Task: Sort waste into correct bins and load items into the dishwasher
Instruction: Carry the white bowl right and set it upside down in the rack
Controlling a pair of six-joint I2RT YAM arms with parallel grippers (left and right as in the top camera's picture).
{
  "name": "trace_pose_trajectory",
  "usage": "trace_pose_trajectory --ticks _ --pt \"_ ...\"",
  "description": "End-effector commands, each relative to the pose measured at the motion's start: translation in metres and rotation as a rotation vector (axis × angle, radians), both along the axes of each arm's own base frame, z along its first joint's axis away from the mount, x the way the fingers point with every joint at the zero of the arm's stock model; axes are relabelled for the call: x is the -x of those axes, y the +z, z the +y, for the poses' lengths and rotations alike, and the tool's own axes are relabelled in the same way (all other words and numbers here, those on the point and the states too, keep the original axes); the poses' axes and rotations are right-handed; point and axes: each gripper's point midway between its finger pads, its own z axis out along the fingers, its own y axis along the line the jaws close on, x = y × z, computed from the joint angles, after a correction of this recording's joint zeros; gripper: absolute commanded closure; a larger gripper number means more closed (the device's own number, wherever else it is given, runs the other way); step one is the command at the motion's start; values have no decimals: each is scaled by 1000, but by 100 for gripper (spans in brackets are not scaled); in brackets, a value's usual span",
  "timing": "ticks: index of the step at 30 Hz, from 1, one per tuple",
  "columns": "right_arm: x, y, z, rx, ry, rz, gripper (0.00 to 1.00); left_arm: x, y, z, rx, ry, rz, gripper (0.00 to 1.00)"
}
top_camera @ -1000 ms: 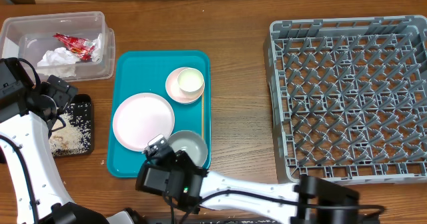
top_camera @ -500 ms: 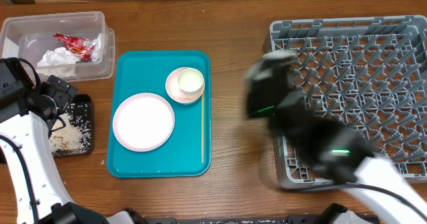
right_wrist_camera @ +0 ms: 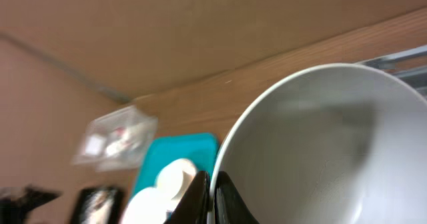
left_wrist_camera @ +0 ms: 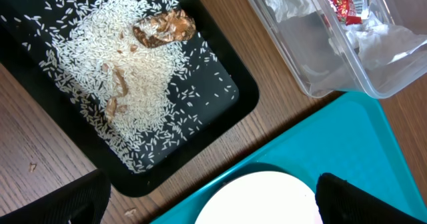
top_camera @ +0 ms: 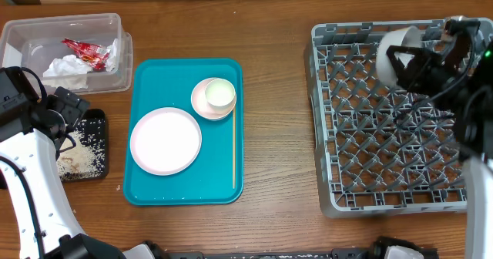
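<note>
My right gripper is to set the white bowl, now tilted above the rack's back, down on the middle pegs of the grey dish rack [top_camera: 395, 112].
My right gripper [top_camera: 407, 58] is shut on the rim of the white bowl [top_camera: 394, 52] and holds it tilted above the back of the grey dish rack [top_camera: 331, 136]; the bowl fills the right wrist view [right_wrist_camera: 320, 144]. My left gripper [left_wrist_camera: 207, 197] is open and empty above the edge of the black tray [left_wrist_camera: 227, 111] of rice scraps [left_wrist_camera: 133, 84]. The pink plate [top_camera: 165, 141], saucer [top_camera: 202, 101], white cup [top_camera: 219, 93] and chopstick [top_camera: 233, 147] lie on the teal tray [top_camera: 154, 78]. The clear tub [top_camera: 31, 43] holds the napkin [top_camera: 65, 68] and red wrapper [top_camera: 86, 52].
The teal tray lies mid-table between the black tray [top_camera: 98, 124] on the left and the dish rack on the right. A strip of bare wood separates the teal tray from the rack. My left arm [top_camera: 31, 159] runs along the table's left edge.
My right gripper has carried the bowl from the front of the teal tray across to above the back of the dish rack. The left arm has not moved.
</note>
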Motion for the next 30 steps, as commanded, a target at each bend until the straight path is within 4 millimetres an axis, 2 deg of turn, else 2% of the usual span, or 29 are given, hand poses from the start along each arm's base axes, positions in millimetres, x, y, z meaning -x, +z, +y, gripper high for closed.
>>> trace_pose_trajectory --ticks 1,4,6,11,15,23,26,30 --pt "2 -4 21 -177 272 -21 96 -2 2 0 4 6 -10 0" --pt "-12 -20 20 -261 342 6 96 -2 2 0 4 6 -10 0" --pt "-23 -39 18 -312 351 61 96 -2 2 0 4 6 -10 0" --pt "-43 -83 10 -394 319 196 96 -2 2 0 3 6 -10 0" --pt "-51 -108 -3 -474 257 298 96 -2 2 0 4 6 -10 0" --pt "-51 -116 -48 -576 111 374 96 -2 2 0 4 6 -10 0" --pt "-46 -120 -55 -606 79 410 96 -2 2 0 4 6 -10 0" --pt "-41 -123 -54 -632 70 449 96 -2 2 0 4 6 -10 0"
